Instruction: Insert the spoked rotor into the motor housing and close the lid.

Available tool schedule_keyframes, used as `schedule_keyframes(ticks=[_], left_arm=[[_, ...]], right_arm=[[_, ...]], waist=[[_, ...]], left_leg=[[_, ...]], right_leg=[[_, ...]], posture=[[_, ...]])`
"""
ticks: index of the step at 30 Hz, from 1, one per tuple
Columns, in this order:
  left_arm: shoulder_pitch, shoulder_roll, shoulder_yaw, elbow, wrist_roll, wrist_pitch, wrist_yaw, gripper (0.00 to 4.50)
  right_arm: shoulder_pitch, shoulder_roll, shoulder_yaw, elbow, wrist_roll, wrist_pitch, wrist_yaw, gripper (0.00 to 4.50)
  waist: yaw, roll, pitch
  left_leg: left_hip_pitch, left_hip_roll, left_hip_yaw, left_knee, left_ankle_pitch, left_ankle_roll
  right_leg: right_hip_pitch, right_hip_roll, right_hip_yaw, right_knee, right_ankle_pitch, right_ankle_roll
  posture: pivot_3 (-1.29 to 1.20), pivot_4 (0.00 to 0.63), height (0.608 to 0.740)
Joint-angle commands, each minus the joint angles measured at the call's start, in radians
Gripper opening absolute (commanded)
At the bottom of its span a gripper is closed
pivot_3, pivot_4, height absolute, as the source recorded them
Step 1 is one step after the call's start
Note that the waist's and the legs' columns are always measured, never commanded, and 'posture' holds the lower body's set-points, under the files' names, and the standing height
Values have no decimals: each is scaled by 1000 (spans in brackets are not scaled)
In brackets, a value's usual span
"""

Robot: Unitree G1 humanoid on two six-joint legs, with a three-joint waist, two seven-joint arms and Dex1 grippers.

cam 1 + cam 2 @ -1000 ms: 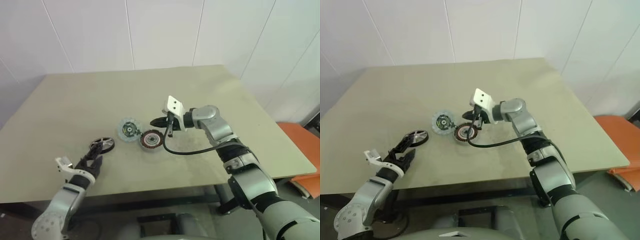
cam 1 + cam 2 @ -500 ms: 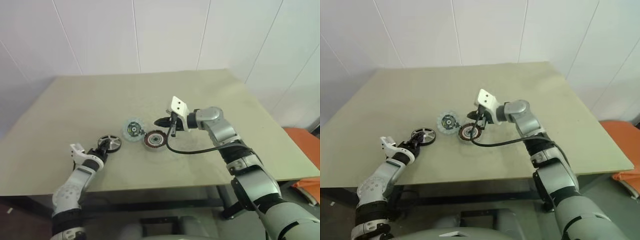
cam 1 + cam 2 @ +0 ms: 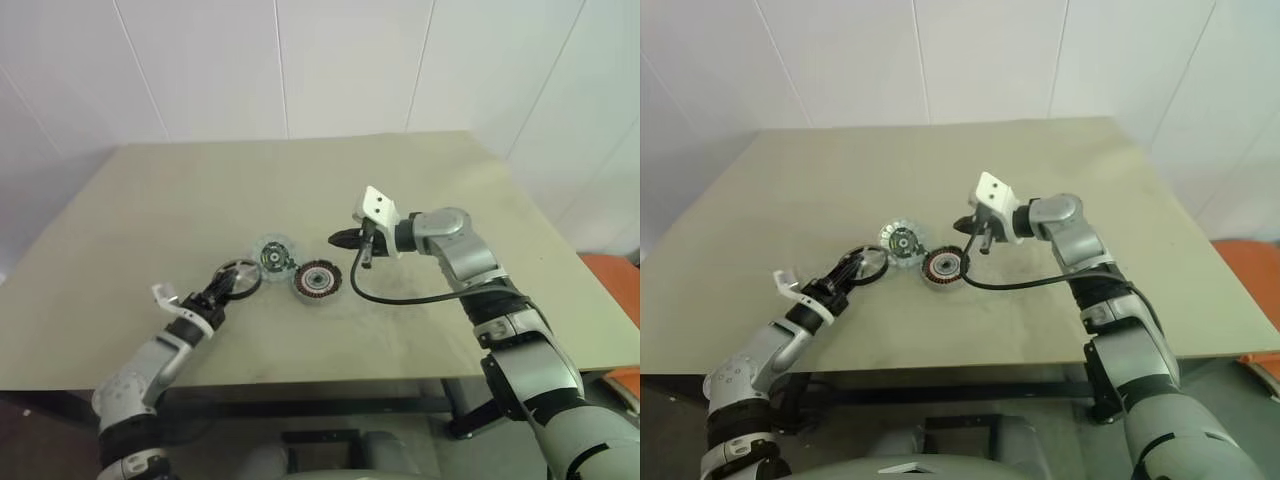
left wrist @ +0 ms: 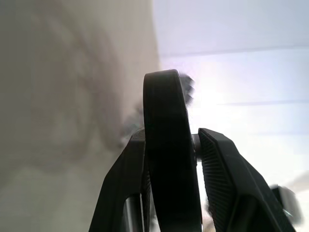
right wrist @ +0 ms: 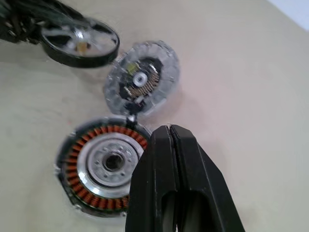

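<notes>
I need to set the black spoked ring onto the copper-wound wheel (image 3: 317,277) with my left gripper.
The stator (image 3: 317,281), a copper-wound wheel with a dark rim, lies flat mid-table, also seen in the right wrist view (image 5: 104,164). The motor housing (image 3: 273,257), a silvery-grey disc with a black hub, lies just to its left and slightly farther back (image 5: 141,78). My left gripper (image 3: 222,290) is shut on the rim of a black spoked ring (image 3: 238,275), which sits beside the housing; that rim stands between the fingers in the left wrist view (image 4: 166,145). My right gripper (image 3: 335,239) is shut and empty, hovering just right of and behind the stator.
The beige table (image 3: 450,180) has bare surface all around the three parts. Its front edge runs close to my left arm. An orange object (image 3: 612,268) sits on the floor past the table's right edge. White walls stand behind.
My left gripper has gone from open beside the black spoked ring to shut on its rim, carrying it slightly toward the housing. My right gripper has drifted a little right, off the stator.
</notes>
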Motion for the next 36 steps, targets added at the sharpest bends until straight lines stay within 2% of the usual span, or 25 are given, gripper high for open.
schedule_keyframes(ticks=[1, 6, 13, 23, 36], left_arm=[[-50, 18, -44, -55, -56, 72, -9, 1155], [-83, 17, -116, -81, -78, 143, -14, 1155], [-197, -17, -184, 37, 34, 117, -53, 1155], [-376, -14, -189, 303, 251, 80, -199, 1155], [-466, -15, -135, 422, 356, 170, -233, 1155]], right_arm=[[4, -27, -31, -57, 16, 10, 2, 0], [26, -49, -40, -83, 17, 23, -17, 0], [63, -63, -57, -141, 26, 57, -47, 0], [113, -61, -76, -234, 52, 122, -94, 0], [143, -60, -87, -266, 66, 142, -139, 0]], waist=[[2, -1, 1], [1, -3, 2], [1, -5, 3], [1, -5, 3], [2, -8, 5]], left_leg=[[0, 0, 0, 0, 0, -1], [0, 0, 2, -1, -1, -1], [4, 0, 2, 3, -1, -2], [2, -1, 3, 2, 0, -2], [2, -1, 2, 2, 0, -2]], right_leg=[[0, 0, 0, 0, 0, 0], [-1, 0, 3, 0, -1, -2], [4, 2, 3, 0, -4, 1], [2, 3, 3, 0, -3, 1], [2, 2, 3, 0, -3, 1]], posture=[[0, 0, 740], [0, 0, 740], [0, 0, 740], [0, 0, 740], [0, 0, 740]])
